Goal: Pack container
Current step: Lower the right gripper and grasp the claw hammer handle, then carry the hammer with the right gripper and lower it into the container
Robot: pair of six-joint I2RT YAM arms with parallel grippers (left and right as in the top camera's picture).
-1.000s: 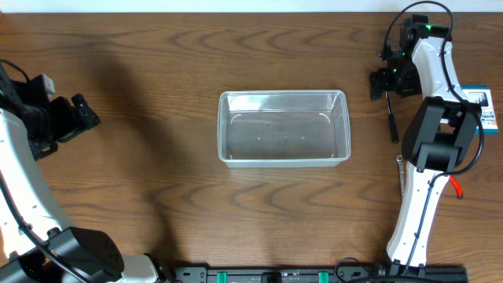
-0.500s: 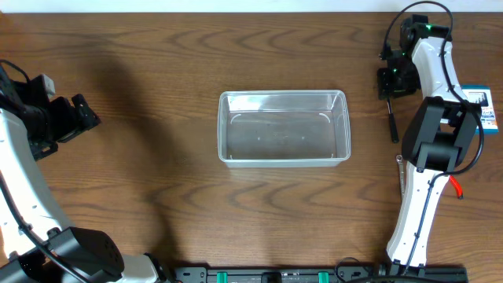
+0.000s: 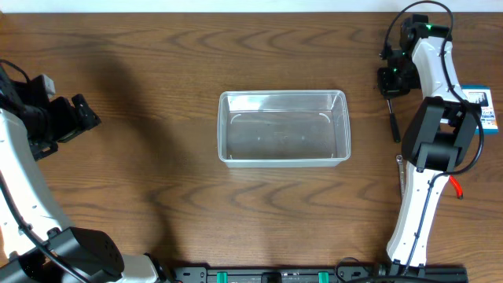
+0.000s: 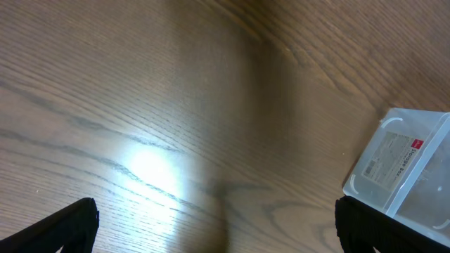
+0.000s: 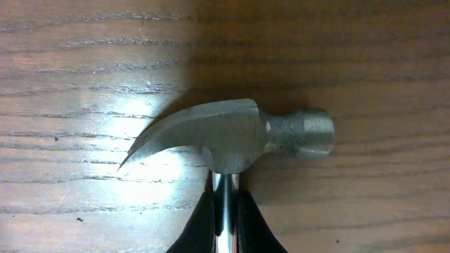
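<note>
Next, my right gripper lets go of the claw hammer inside the clear container [image 3: 294, 151], along the container's front side.
The clear container [image 3: 283, 96] stands empty in the middle of the table; one corner of it, with a label, shows in the left wrist view [image 4: 404, 165]. A claw hammer lies at the far right, its black handle [image 3: 392, 122] pointing toward the front and its steel head [image 5: 232, 137] flat on the wood. My right gripper [image 3: 391, 81] [image 5: 226, 204] is shut on the hammer's shiny neck just below the head. At the far left my left gripper [image 3: 82, 116] [image 4: 218, 228] hovers open over bare wood with nothing between its fingers.
A small blue and white box [image 3: 481, 106] sits at the right edge. Near the right arm's base lie a slim metal tool [image 3: 401, 169] and a red-handled tool [image 3: 456, 186]. The table's back edge runs just behind the right gripper.
My right gripper's jaws have closed on the hammer's neck. The hammer, the container and the left arm have not moved.
</note>
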